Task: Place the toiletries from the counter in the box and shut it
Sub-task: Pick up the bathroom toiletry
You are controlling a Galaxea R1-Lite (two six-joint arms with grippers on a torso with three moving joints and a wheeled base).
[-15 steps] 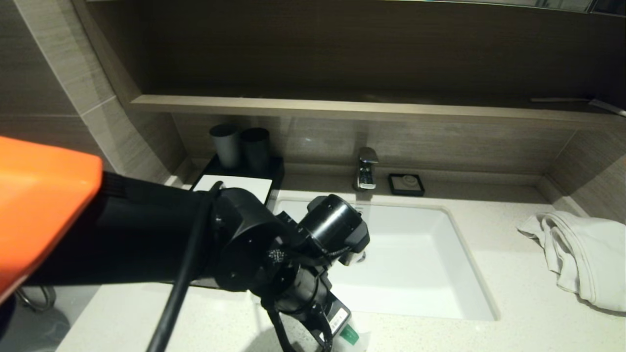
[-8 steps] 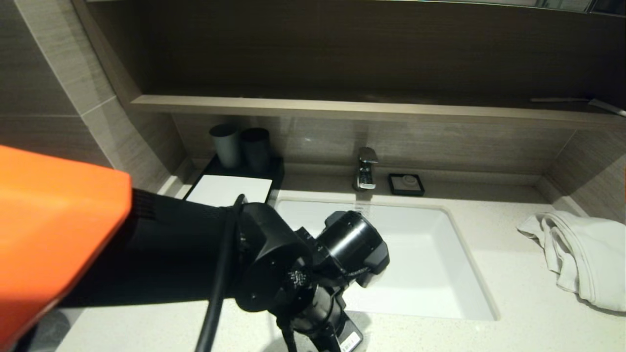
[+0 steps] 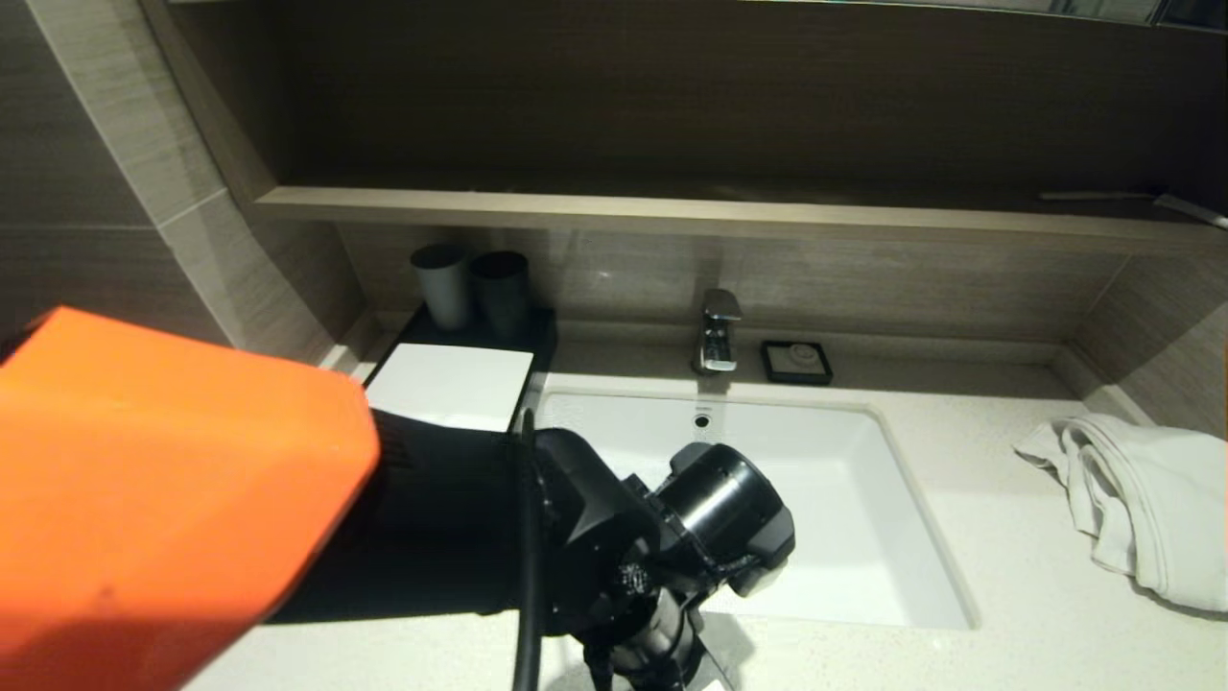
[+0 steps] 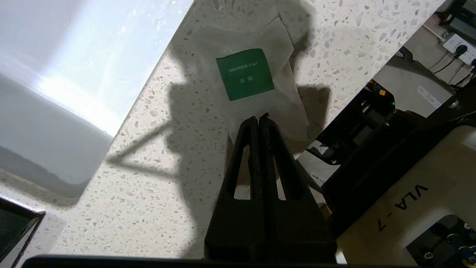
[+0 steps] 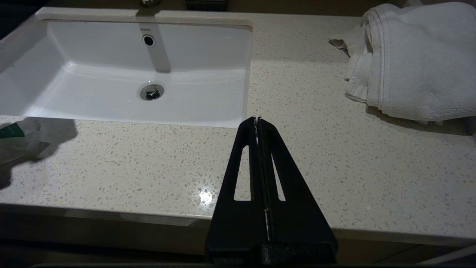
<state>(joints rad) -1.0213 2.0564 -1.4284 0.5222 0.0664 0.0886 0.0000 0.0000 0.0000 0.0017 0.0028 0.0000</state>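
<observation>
My left gripper is closed and empty over the near end of the packet, so I need to open it wide, reach farther in and pinch the packet by its green label (image 4: 248, 84).
One clear packet with a green "SHOWER CAP" label (image 4: 245, 74) lies flat on the speckled counter (image 4: 148, 160), between the sink and the counter's front edge. My left gripper (image 4: 259, 118) is shut and empty, its tips just over the packet's near end. The packet also shows in the right wrist view (image 5: 15, 137). The black box with the white top panel (image 3: 451, 384) stands at the back left; my left arm hides its front. My right gripper (image 5: 257, 119) is shut and empty over the counter front, right of the sink. The only other toiletry in view is a round soap in the black dish behind the sink.
The white sink (image 3: 815, 499) fills the middle of the counter, with a tap (image 3: 718, 331) and a black soap dish (image 3: 796, 360) behind it. Two dark cups (image 3: 470, 283) stand behind the box. A white towel (image 3: 1142, 499) lies at the right.
My left arm has swung right and toward the counter's front edge. In the head view it now covers the packet that showed at the bottom edge a second ago.
</observation>
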